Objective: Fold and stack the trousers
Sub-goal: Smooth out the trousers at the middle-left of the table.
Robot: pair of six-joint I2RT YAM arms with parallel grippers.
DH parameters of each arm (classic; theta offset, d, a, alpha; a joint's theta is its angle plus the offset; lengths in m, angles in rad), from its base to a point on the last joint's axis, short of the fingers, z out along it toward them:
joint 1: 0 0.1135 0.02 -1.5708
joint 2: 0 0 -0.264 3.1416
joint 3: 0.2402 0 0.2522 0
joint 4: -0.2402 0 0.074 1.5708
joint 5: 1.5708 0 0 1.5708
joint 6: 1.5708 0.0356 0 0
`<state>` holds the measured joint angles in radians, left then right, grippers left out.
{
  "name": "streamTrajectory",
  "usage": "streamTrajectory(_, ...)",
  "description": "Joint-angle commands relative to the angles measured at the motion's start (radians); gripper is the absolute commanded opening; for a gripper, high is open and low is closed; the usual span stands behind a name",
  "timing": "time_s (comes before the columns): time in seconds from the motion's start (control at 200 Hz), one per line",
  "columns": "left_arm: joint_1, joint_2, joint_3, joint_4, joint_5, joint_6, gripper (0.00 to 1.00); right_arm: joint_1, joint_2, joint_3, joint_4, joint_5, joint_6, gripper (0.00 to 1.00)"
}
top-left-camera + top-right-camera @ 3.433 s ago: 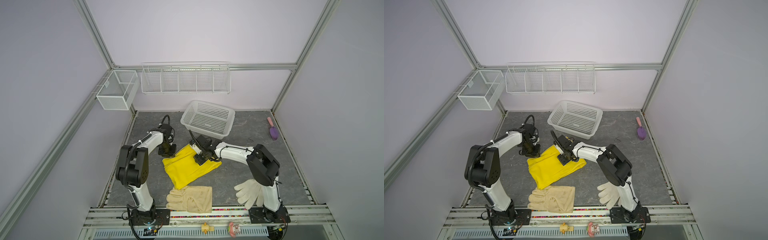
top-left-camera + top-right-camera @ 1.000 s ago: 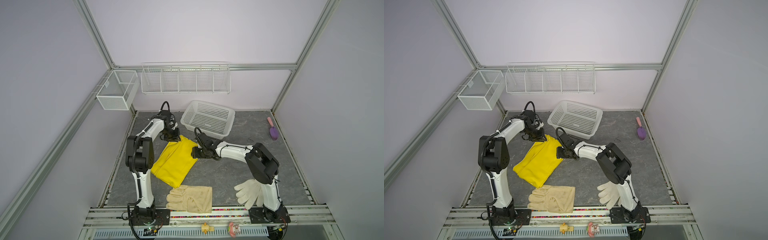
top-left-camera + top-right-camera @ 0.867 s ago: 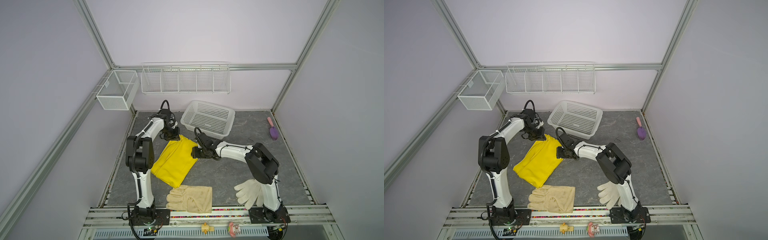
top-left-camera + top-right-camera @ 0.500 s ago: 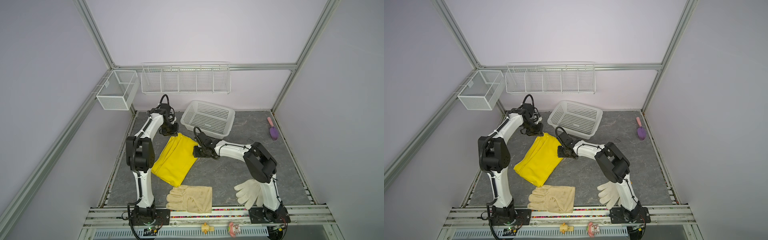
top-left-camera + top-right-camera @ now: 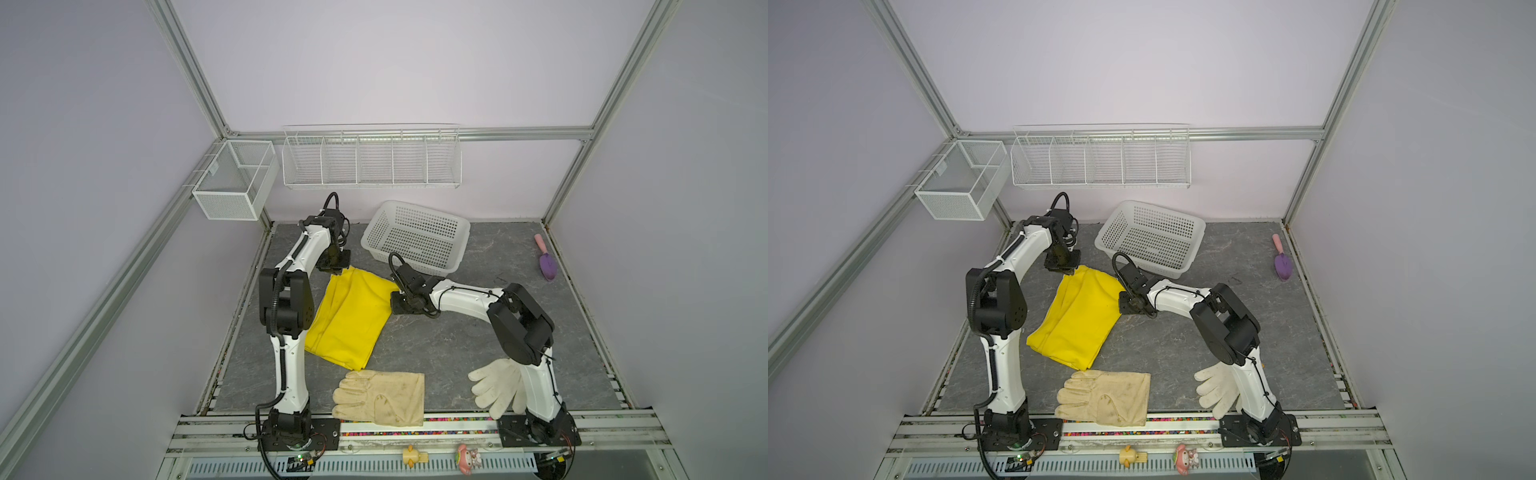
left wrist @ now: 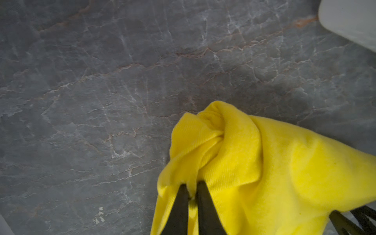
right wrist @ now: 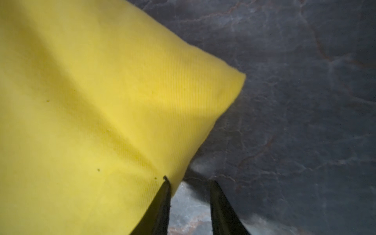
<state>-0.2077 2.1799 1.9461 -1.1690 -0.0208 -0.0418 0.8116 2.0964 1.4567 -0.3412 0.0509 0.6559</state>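
Observation:
The trousers' far corner is bunched at my left gripper, which should open and take the trousers' long edge nearer the front [image 5: 328,294] before folding.
The yellow trousers [image 5: 353,316] lie folded into a long panel on the grey table, running from the far middle toward the near left in both top views [image 5: 1079,316]. My left gripper [image 5: 337,270] is at their far corner. In the left wrist view it [image 6: 191,184] is shut on a bunched fold of the trousers [image 6: 264,162]. My right gripper [image 5: 395,300] rests low at the cloth's right edge. In the right wrist view it [image 7: 189,179] is open, one finger on the trousers' [image 7: 101,101] edge and bare table between the fingers.
A white plastic basket [image 5: 415,253] stands just behind the right gripper. A cream leather glove [image 5: 380,399] and a white knitted glove [image 5: 494,386] lie near the front edge. A purple trowel [image 5: 547,266] lies far right. Wire racks [image 5: 370,162] hang on the back wall.
Since the earliest frames the trousers were pulled toward the far left and now lie lengthwise. Over the last second the right jaws narrowed at the cloth's edge; my left arm shifted, while the right barely moved.

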Motion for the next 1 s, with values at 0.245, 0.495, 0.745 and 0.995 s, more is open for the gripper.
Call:
streamTrajectory(0.245, 0.004, -0.105, -0.042, -0.051, -0.031, -0.042, 0.40, 0.035, -0.109, 0.014, 0.073, -0.112, -0.104, 0.49)
streamTrajectory(0.495, 0.002, -0.284, -0.341, 0.050, 0.175, -0.155, 0.42, 0.064, -0.038, 0.078, 0.064, -0.102, -0.100, 0.54)
streamTrajectory(0.745, 0.002, -0.239, -0.400, 0.114, 0.090, -0.130, 0.35, 0.080, 0.045, 0.121, 0.047, -0.089, -0.107, 0.53)
streamTrajectory(0.995, 0.030, -0.205, -0.412, 0.175, 0.156, -0.124, 0.28, 0.086, 0.083, 0.124, 0.030, -0.063, -0.110, 0.53)
